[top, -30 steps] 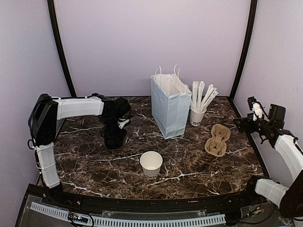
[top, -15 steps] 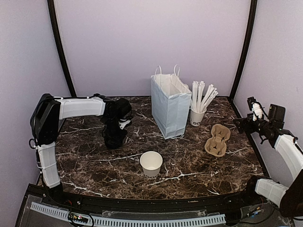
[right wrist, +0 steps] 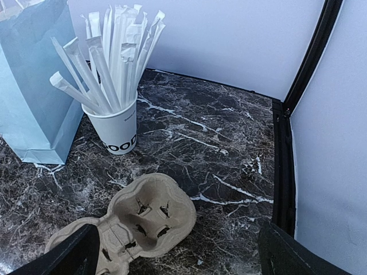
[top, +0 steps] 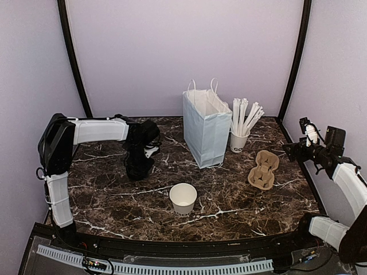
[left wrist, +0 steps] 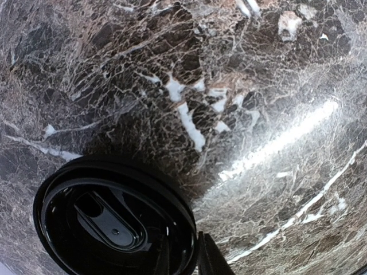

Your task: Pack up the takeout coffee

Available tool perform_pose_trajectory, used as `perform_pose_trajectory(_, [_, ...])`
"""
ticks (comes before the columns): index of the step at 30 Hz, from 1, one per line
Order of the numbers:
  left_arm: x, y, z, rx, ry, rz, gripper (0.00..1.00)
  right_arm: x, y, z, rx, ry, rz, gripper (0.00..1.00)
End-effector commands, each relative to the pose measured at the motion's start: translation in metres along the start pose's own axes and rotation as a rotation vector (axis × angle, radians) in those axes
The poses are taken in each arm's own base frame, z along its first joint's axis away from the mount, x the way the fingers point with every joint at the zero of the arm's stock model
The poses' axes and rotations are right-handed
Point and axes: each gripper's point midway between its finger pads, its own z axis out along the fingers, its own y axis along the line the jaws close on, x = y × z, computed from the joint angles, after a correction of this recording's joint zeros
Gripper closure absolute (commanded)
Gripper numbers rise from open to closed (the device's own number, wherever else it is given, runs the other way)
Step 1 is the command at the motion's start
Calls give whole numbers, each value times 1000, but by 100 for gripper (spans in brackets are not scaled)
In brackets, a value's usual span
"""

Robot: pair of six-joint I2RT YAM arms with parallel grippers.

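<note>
My left gripper will open, rise a little and pinch only the upper lid's rim [left wrist: 187,227], as it reaches over the stacked rims and the black lid sits nested in another.
The white paper cup [top: 183,197] stands upright and uncovered near the front middle of the table, and no lettering shows on it. Its round black lid [left wrist: 114,223] lies flat on the marble at the left. My left gripper [top: 139,165] points down over that lid and hides it in the top view. In the left wrist view the left gripper [left wrist: 192,247] straddles the lid's rim, one finger inside and one outside, shut on it. My right gripper [top: 293,150] hovers open at the right edge, above the carrier and holding nothing.
A tall light blue paper bag [top: 206,129] stands open at the back middle. Right of it is a white cup of long white sticks [top: 239,137]. A brown pulp cup carrier [top: 264,169] lies in front of that cup. Black posts frame the back corners.
The left gripper's jaws have narrowed onto the lid's rim while the arm barely shifted. The right arm and the other things have not moved.
</note>
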Motion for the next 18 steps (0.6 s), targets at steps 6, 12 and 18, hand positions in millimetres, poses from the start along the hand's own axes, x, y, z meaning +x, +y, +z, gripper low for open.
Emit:
perform_pose_trajectory(6, [-3, 1, -16, -9, -6, 18, 85, -5, -1, 0, 2, -25, -20, 2])
perform_pose_trajectory(12, [-12, 5, -50, -19, -71, 12, 87, -3, 0, 1, -6, -21, -17, 2])
perform_pose_trajectory(18, [-19, 6, -91, -5, -163, 10, 89, -3, 1, 1, -10, -22, -16, 3])
